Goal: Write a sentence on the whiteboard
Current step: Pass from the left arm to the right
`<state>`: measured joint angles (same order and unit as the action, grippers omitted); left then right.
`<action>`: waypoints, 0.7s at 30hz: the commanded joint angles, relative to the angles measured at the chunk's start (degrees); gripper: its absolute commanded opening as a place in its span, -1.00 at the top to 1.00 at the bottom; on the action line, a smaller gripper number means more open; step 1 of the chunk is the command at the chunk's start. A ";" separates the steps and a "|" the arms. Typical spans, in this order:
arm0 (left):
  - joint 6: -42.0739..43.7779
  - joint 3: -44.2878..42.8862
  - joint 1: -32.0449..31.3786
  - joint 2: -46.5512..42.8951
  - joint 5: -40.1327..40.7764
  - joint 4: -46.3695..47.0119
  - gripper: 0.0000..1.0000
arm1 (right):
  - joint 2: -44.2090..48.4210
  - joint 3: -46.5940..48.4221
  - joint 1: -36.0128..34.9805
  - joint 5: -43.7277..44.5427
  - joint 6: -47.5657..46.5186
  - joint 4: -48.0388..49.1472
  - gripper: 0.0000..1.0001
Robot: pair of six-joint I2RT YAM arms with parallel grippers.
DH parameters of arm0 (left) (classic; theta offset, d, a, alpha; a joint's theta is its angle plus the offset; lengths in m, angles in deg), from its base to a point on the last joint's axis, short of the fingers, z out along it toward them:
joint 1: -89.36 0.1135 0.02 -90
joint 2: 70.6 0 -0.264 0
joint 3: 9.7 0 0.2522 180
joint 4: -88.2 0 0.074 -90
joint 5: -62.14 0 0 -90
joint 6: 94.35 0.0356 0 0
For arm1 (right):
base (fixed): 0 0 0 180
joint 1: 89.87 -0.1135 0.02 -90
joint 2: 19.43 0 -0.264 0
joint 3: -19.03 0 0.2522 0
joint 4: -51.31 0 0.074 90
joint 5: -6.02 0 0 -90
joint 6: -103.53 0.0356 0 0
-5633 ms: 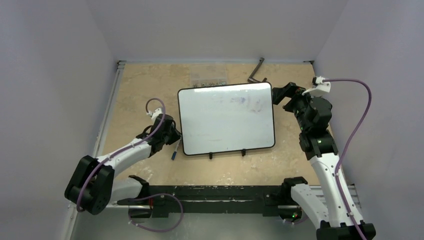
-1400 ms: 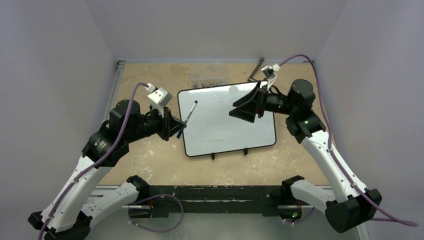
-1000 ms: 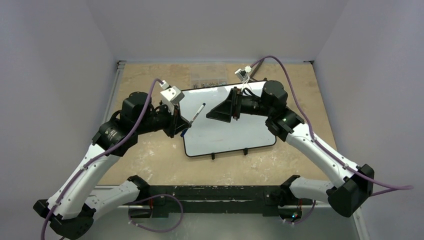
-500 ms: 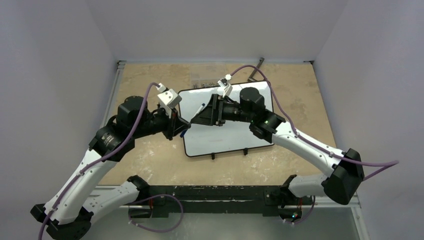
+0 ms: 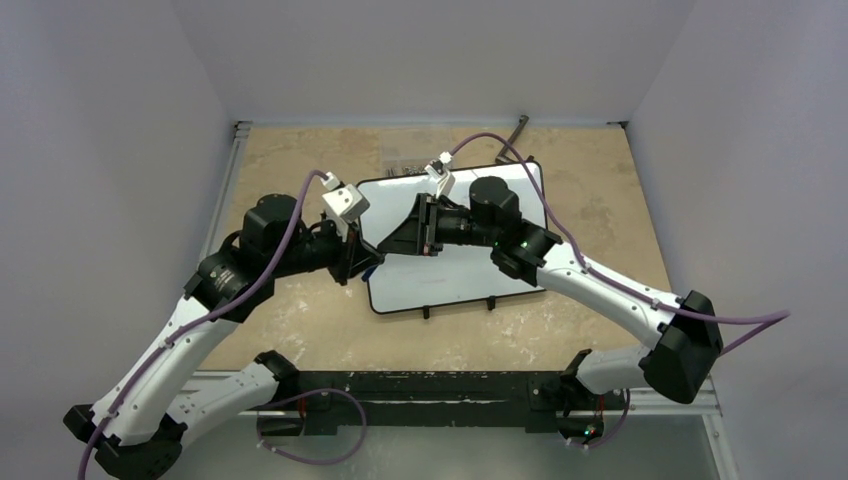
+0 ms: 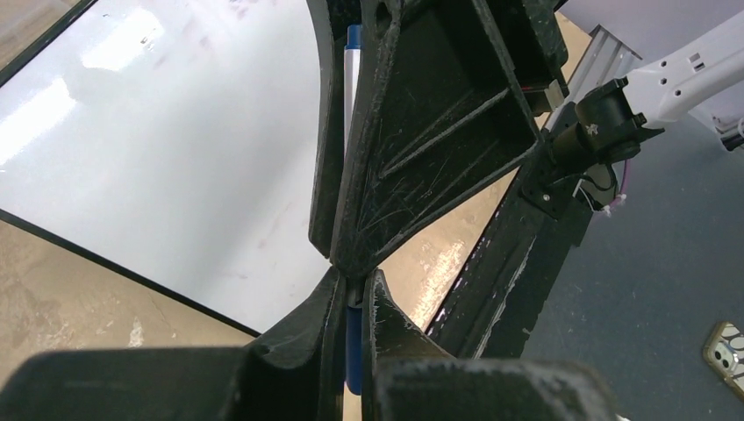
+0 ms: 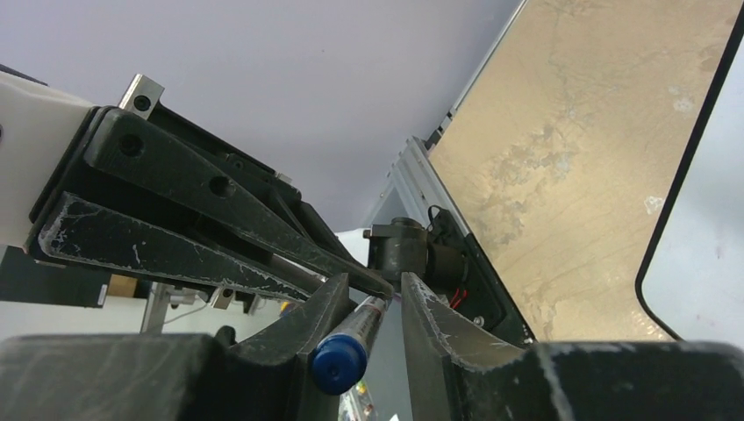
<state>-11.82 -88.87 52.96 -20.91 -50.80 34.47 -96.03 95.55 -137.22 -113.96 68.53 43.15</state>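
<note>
My left fingers overlap the marker's white body above its blue cap, so next I open them, take only the cap (image 6: 354, 358), then pull it off.
The whiteboard (image 5: 470, 275) lies flat on the table, glossy white with a thin black frame; it also shows in the wrist views (image 6: 158, 149) (image 7: 711, 263). The sentence is not in view; I see only faint purple smudges. My left gripper (image 5: 368, 256) (image 6: 354, 281) hovers over the board's left edge, shut on the blue cap end of a marker (image 6: 352, 74). My right gripper (image 5: 386, 244) (image 7: 377, 285) meets it tip to tip. The marker's blue rear end (image 7: 340, 358) sits between the right fingers, against one, with a gap to the other.
Two black clips (image 5: 423, 312) (image 5: 489, 303) sit on the board's near edge. A dark tool (image 5: 518, 130) and a clear packet (image 5: 405, 157) lie at the back of the table. A metal rail (image 5: 225, 200) runs along the left side.
The right arm swung left across the board to the marker, and its jaws narrowed around the rear end. The left gripper kept hold of the marker, rising high above the table.
</note>
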 commanded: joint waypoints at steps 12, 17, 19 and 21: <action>0.72 -0.50 -0.81 -1.32 2.69 1.36 -0.24 | 4.08 1.46 -0.24 4.37 -2.31 -0.96 1.00; 0.73 0.71 -0.79 -3.85 5.28 1.89 -0.65 | 6.29 3.04 -0.20 8.75 -2.41 -1.74 1.00; 0.93 1.21 -0.79 -4.37 5.46 2.16 -0.51 | 6.39 4.04 -0.20 9.15 -2.36 -2.21 1.00; 1.19 1.25 -0.84 -4.16 5.18 2.19 -0.37 | 6.13 5.00 -0.20 9.99 -2.36 -2.96 1.00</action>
<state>-11.18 -88.04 52.45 -24.39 -46.74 34.52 -90.98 96.58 -137.22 -107.40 66.78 40.46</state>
